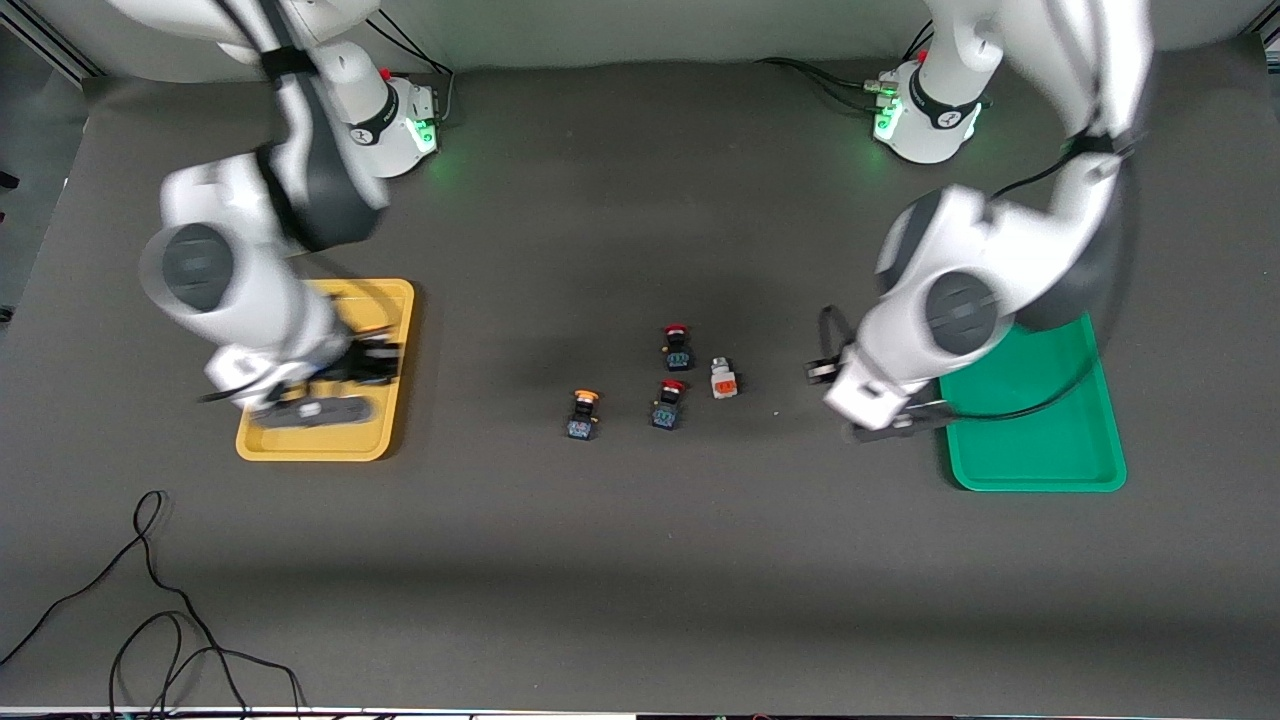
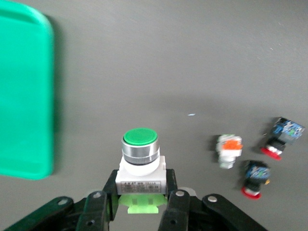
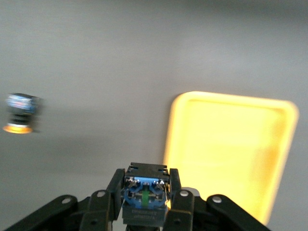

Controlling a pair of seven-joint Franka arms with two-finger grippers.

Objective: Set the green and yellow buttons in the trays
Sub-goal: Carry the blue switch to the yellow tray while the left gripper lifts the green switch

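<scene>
Next, my left gripper sets the green-capped button in the green tray's half farther from the loose buttons (image 1: 1065, 392).
My left gripper (image 2: 141, 185) is shut on a white-bodied button (image 2: 140, 163) with a green cap and a light-green block. In the front view this gripper (image 1: 825, 372) hangs over the table between the green tray (image 1: 1040, 450) and the loose buttons; the green tray (image 2: 24, 96) shows in its wrist view too. My right gripper (image 3: 144, 185) is shut on a black-bodied switch (image 3: 145, 192), whose blue terminal end faces the camera and whose cap is hidden. It is over the rim of the yellow tray (image 3: 231, 144), also in the front view (image 1: 320, 440). A yellow-orange-capped button (image 1: 583, 413) and a white button with an orange block (image 1: 723, 378) lie mid-table.
Two black switches with red caps (image 1: 677, 347) (image 1: 668, 403) lie between the yellow-capped button and the white one. A black cable (image 1: 150, 590) loops on the table near the front camera at the right arm's end.
</scene>
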